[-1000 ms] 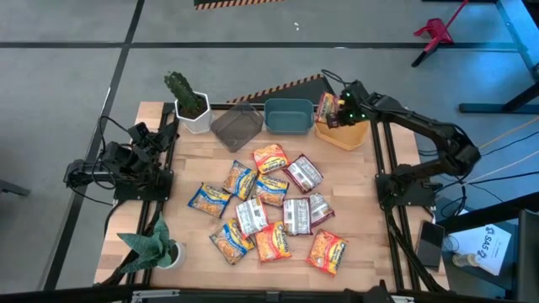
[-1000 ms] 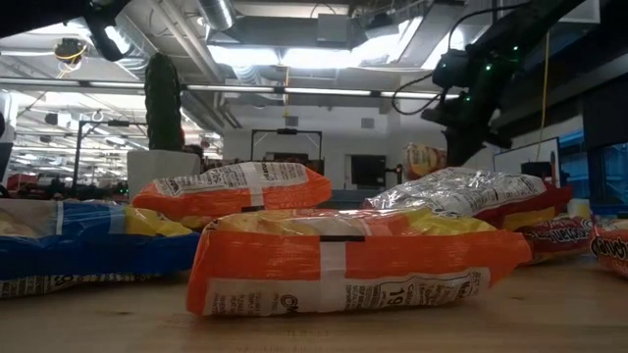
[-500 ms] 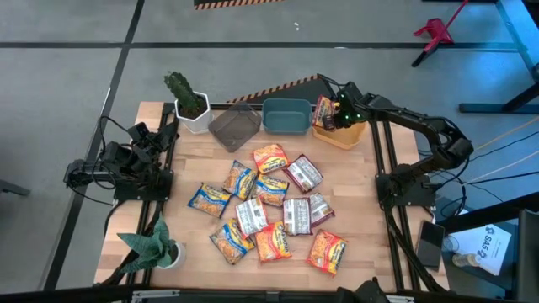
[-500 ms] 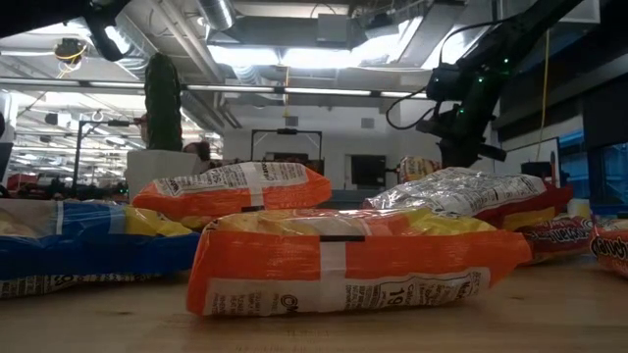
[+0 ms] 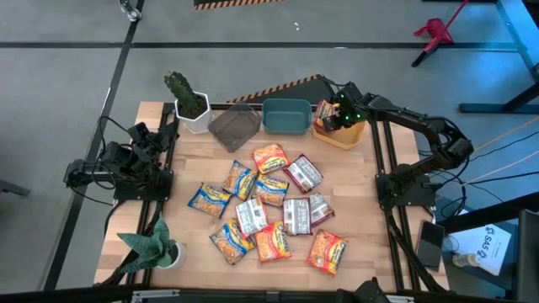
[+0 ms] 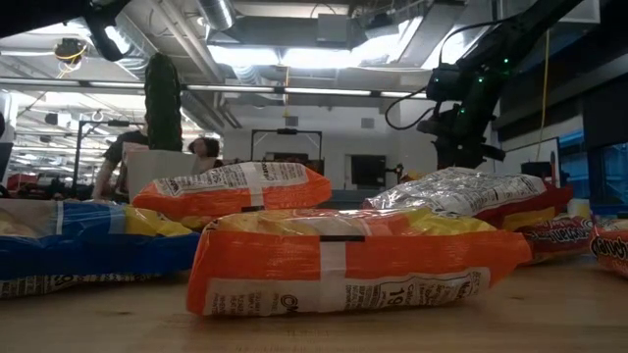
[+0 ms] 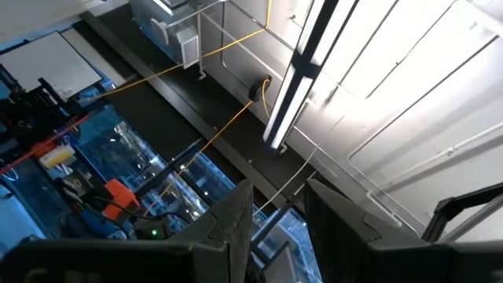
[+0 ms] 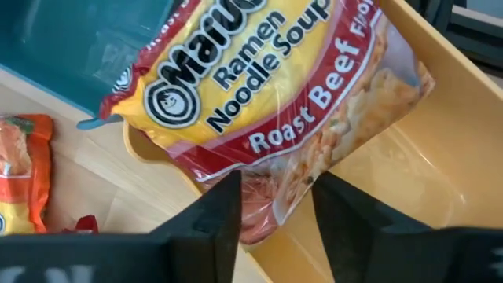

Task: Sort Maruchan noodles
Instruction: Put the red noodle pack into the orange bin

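Observation:
The packet (image 8: 236,149) leans over the yellow bin's rim toward the teal bin, so the robot's right gripper should next close and push it down into the yellow bin before it goes for another packet from the table.
A red-and-yellow Maruchan packet (image 8: 259,102) lies tilted across the left rim of the yellow bin (image 8: 409,157). Its far end is over the teal bin (image 8: 71,39) and its lower end is down inside the yellow bin. My right gripper (image 8: 275,224) is open above the yellow bin (image 5: 349,135), with one finger on each side of the packet's lower end. Several more packets (image 5: 269,202) lie in a loose pile on the table's middle. My left gripper (image 7: 279,228) is open and waits at the table's left edge (image 5: 160,135), pointing up at the ceiling. My right gripper has its fingers on either side of the packet's crumpled lower end (image 8: 263,212), coming down from above into the yellow bin. I cannot tell whether the fingers touch it. The packet leans on the bin's rim (image 8: 157,153).
A grey bin (image 5: 236,128), the teal bin (image 5: 288,118) and the yellow bin stand in a row along the far edge. A potted cactus (image 5: 189,101) stands at the far left and a leafy plant (image 5: 152,244) at the near left. People move in the room behind (image 6: 196,152).
My right gripper has moved a little toward the table's left and down over the yellow bin, carrying the red-and-yellow packet. The packet then sank lower in the low view while the gripper stayed where it was.

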Tool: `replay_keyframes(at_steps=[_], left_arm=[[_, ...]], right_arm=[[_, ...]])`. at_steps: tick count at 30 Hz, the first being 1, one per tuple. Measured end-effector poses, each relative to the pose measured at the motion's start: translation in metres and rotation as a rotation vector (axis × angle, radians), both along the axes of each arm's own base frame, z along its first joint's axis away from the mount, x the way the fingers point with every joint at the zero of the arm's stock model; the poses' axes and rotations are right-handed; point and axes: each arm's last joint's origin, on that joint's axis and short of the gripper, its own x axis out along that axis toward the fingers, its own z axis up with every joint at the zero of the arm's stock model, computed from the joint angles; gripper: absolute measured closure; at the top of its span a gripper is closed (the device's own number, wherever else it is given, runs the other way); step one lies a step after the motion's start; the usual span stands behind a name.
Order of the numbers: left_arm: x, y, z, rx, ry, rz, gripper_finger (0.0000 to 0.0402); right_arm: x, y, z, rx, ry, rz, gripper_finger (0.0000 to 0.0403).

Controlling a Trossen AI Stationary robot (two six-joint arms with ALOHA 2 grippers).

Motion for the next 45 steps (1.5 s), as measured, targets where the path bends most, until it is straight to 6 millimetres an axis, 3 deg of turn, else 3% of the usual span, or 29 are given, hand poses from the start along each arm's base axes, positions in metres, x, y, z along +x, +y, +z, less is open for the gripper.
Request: replay_keyframes(at_steps=[11, 16, 22, 33, 45], left_arm=[[0.0, 0.0, 0.0, 0.009, 0.007, 0.01, 0.0292], [0.0, 0.0, 0.0, 0.009, 0.007, 0.01, 0.0292], [0.0, 0.0, 0.0, 0.004, 0.007, 0.016, 0.0292], [0.0, 0.0, 0.0, 0.004, 0.007, 0.016, 0.0292], [0.001, 0.001, -0.002, -0.012, 0.027, 0.032, 0.0292]], right_arm=[[-0.001, -0.001, 0.0, -0.05, 0.045, 0.051, 0.0212], [-0.002, -0.001, 0.0, -0.076, 0.09, 0.025, 0.0212], [-0.004, -0.002, -0.009, -0.057, 0.175, 0.022, 0.0255], [0.003, -0.01, -0.033, -0.021, 0.243, 0.086, 0.0391], [0.013, -0.019, -0.042, -0.046, 0.172, 0.098, 0.0387]])
